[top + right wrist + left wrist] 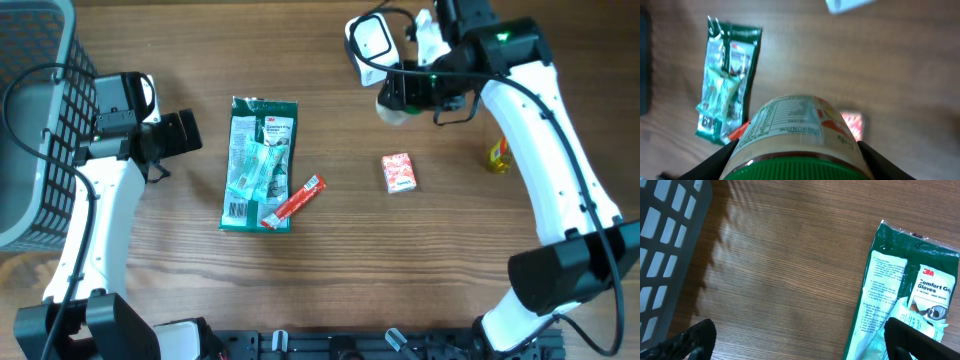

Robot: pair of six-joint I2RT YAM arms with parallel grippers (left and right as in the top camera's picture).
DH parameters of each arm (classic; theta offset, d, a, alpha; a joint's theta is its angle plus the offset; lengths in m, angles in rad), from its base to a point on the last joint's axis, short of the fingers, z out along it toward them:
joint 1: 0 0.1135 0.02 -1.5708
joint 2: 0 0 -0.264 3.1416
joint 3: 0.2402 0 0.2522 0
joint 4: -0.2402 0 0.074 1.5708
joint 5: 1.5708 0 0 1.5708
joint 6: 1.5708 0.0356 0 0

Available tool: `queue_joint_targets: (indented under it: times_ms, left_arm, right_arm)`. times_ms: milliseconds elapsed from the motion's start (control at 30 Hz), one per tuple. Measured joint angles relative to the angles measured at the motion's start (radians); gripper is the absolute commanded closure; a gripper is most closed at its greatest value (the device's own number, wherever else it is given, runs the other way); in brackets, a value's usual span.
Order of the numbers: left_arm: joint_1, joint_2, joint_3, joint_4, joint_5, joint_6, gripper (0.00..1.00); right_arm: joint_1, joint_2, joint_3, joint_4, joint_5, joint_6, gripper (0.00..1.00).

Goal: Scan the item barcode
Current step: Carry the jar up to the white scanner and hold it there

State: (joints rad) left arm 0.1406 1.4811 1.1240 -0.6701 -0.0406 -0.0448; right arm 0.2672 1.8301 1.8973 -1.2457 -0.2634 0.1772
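Observation:
My right gripper has the jar, which hangs above the table now. I need to set it down on the bare wood (450, 178) (901, 140) between the small red box and the yellow item.
A jar (795, 130) with a green lid (795, 170) and a pale printed label lies between the fingers of my right gripper (797, 160), which is shut on it. From overhead the jar (393, 106) hangs above the table at the back right, just below a white scanner (372, 40). In the right wrist view only a white corner of the scanner (845, 4) shows at the top edge. My left gripper (800, 342) stands open and empty low over the wood, its right finger (920, 340) over the edge of a green glove packet (905, 295).
The green glove packet (258, 163) lies mid-table with a red stick pack (297, 200) at its lower right. A small red box (399, 172) sits right of centre and a yellow item (498, 155) by the right arm. A grey basket (35, 120) fills the left edge.

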Motion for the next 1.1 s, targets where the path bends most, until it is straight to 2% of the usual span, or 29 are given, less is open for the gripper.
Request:
queue_joint_targets:
  times_ms: [133, 300, 467, 700, 833, 1100]
  left_arm:
    - [0.000, 0.000, 0.000, 0.000, 0.000, 0.000, 0.00]
    - [0.000, 0.000, 0.000, 0.000, 0.000, 0.000, 0.00]
    - [0.000, 0.000, 0.000, 0.000, 0.000, 0.000, 0.00]
    - [0.000, 0.000, 0.000, 0.000, 0.000, 0.000, 0.00]
    - [0.000, 0.000, 0.000, 0.001, 0.000, 0.000, 0.00]
    - [0.000, 0.000, 0.000, 0.000, 0.000, 0.000, 0.00]
  right_arm:
    - [0.000, 0.002, 0.001, 0.073, 0.014, -0.023, 0.62]
    - [0.002, 0.026, 0.002, 0.242, 0.024, -0.050, 0.62]
    - [0.005, 0.109, 0.002, 0.409, 0.031, -0.070, 0.62]
    - [0.005, 0.234, 0.002, 0.676, 0.078, -0.106, 0.72]
    - [0.005, 0.303, 0.002, 0.843, 0.086, -0.115, 0.73]
    - [0.005, 0.401, 0.002, 1.065, 0.089, -0.076, 0.72]
